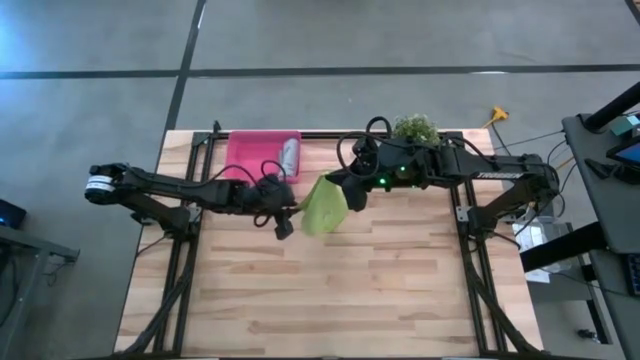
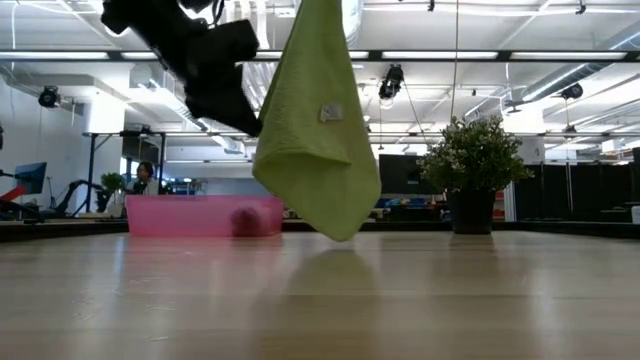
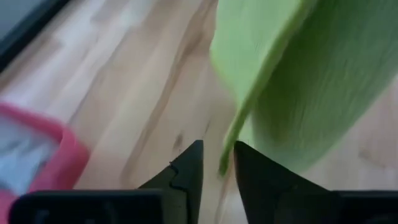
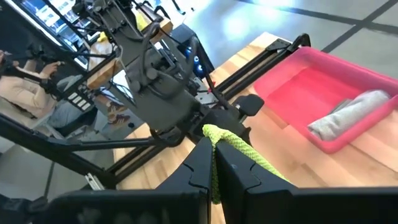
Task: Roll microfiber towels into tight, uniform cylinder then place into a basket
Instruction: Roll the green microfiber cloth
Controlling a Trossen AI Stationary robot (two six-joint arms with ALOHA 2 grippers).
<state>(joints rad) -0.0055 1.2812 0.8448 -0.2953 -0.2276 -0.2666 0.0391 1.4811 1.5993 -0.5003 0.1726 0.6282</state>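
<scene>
The tip of the green towel's corner sits shallow between the fingers of my left gripper, so I will open them wider and grip the towel's corner point(image 3: 239, 123) deeper before I spread the towel out.
The lime green microfiber towel point(image 2: 315, 130) hangs in the air over the table's middle, its lowest tip point(image 2: 345, 234) clear of the wood. My right gripper point(image 4: 214, 165) is shut on its top. My left gripper point(image 3: 217, 165) is at the towel's left side, its fingers a narrow gap apart with the towel's hanging side edge point(image 3: 227, 149) between them; I cannot tell if they touch it. The grey towel point(image 1: 288, 155) lies rolled in the basket, a pink tray point(image 1: 245, 150), at the far left of the table. My right gripper pinches a bunched bit of the green towel's top point(image 4: 231, 140) between its two fingers; whether it is a corner or an edge does not show. The fingers come from the table's right, slanting a little down. The towel hangs slack below them, lifted clear of the table.
A small potted plant point(image 1: 414, 128) stands at the far edge, right of the tray. The near half of the wooden table point(image 1: 330, 300) lies bare. A person sits in the room beyond the table point(image 2: 146, 178).
</scene>
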